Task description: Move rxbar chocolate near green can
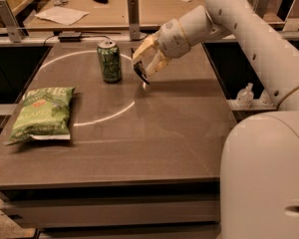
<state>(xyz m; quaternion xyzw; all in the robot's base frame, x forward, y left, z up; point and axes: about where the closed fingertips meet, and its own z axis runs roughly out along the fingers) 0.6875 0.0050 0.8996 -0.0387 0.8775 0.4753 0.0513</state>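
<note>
My gripper needs to release the rxbar chocolate on the brown table (129, 81) beside the green can, on the side closest to my gripper.
The green can (109, 60) stands upright at the back left of the brown table (154, 143), inside the white circle. My gripper (143, 67) hangs just right of the can, a little above the table. It is shut on the rxbar chocolate (140, 73), a small dark bar that sticks out below the pale fingers (148, 51). The bar is about a can's width from the can and tilted, its lower end close to the table.
A large green chip bag (41, 114) lies flat at the table's left edge. A white circle (104, 118) is marked on the tabletop. A metal post (133, 11) stands behind the table. Two small bottles (245, 96) sit to the right, below table level.
</note>
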